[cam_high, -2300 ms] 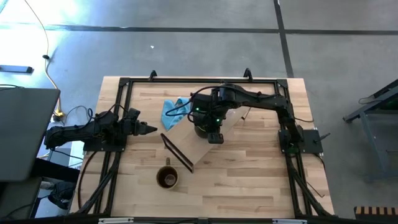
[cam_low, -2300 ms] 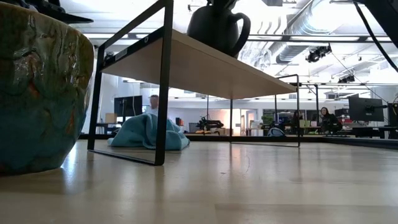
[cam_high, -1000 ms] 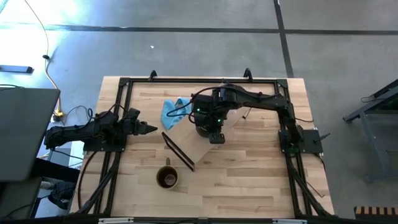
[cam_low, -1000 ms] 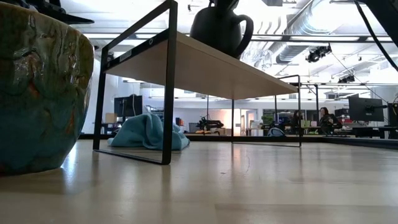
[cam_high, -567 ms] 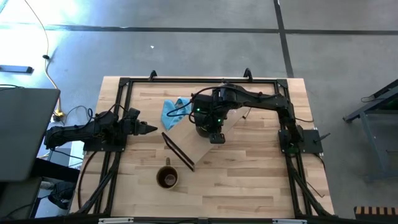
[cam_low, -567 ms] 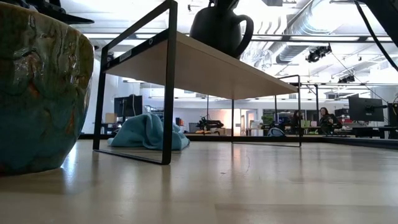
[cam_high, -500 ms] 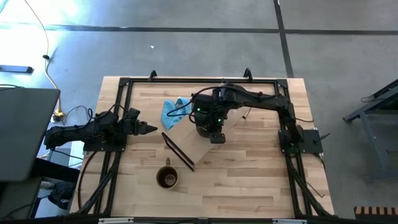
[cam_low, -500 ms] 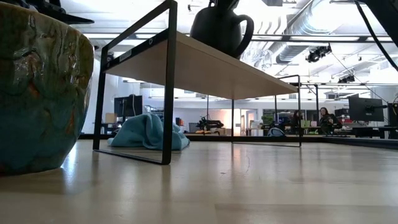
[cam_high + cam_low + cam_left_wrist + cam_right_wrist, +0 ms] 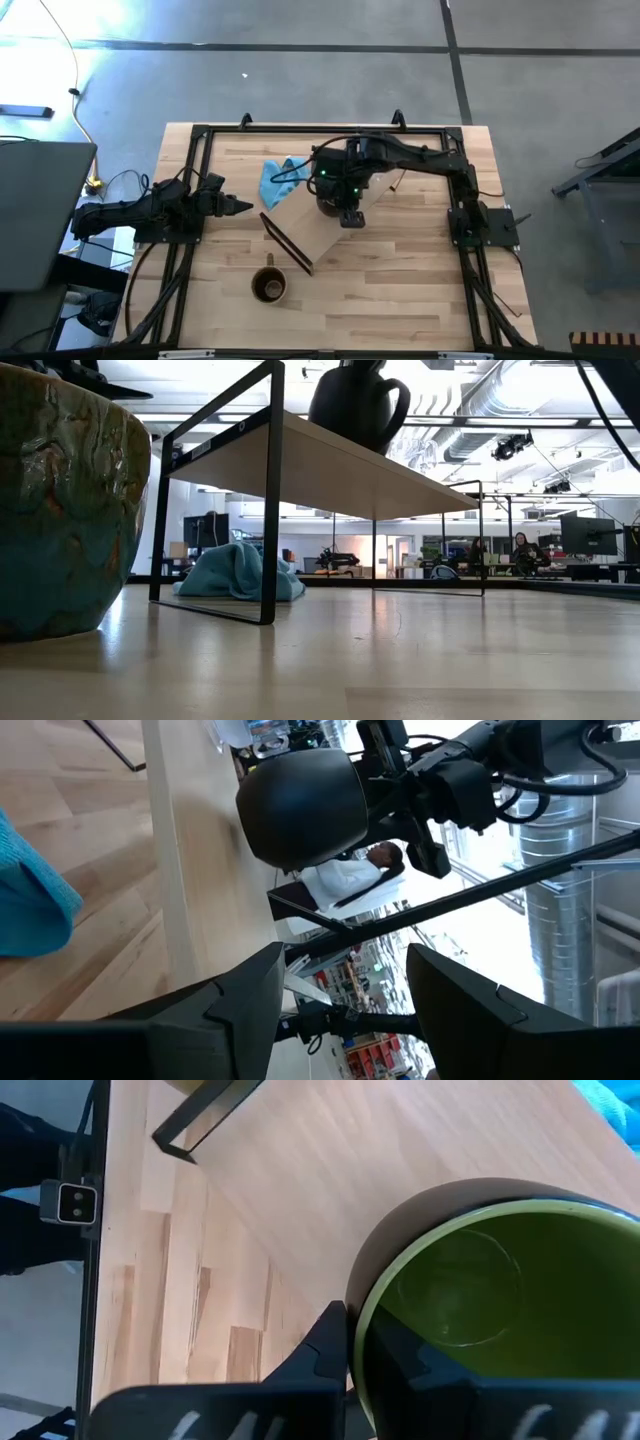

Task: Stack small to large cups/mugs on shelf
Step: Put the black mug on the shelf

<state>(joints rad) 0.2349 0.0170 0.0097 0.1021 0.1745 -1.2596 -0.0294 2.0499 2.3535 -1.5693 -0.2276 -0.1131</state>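
Observation:
Next, my right gripper puts the black mug, now upright at the shelf's top, down on the middle of the shelf (image 9: 331, 198) (image 9: 522, 1315), close to the blue cloth.
The green mug (image 9: 490, 1310), dark outside, stands upright over the shelf's (image 9: 322, 238) middle, in my right gripper (image 9: 358, 1327). In the low view the mug (image 9: 356, 405) sits at the shelf's top (image 9: 330, 460); whether its base touches, I cannot tell. A faint round outline (image 9: 470, 1285) shows inside it; I cannot tell if that is the glass cup. The brown mug (image 9: 269, 287) rests on its base on the table, near the shelf's near end, and fills the low view's left (image 9: 60, 500). My left gripper (image 9: 236, 207) waits open at the table's left edge. My right gripper holds the green mug by its rim (image 9: 356, 1302) on the side toward the table's near edge. One finger (image 9: 400, 1358) is inside the mug and the other (image 9: 318, 1348) outside, pinching the wall. The fingers come from above, pointing down. The mug stays upright.
A crumpled blue cloth (image 9: 281, 178) lies on the table beside the shelf's far-left side, also seen under the shelf (image 9: 236, 574). The shelf lies slantwise across the table's middle. Black rails (image 9: 300, 128) frame the tabletop. Bare wood stretches on the near right (image 9: 400, 290).
My right gripper, still shut on the green mug, has shifted it a little toward the table's right above the shelf. The shelf, the brown mug and the cloth have stayed put.

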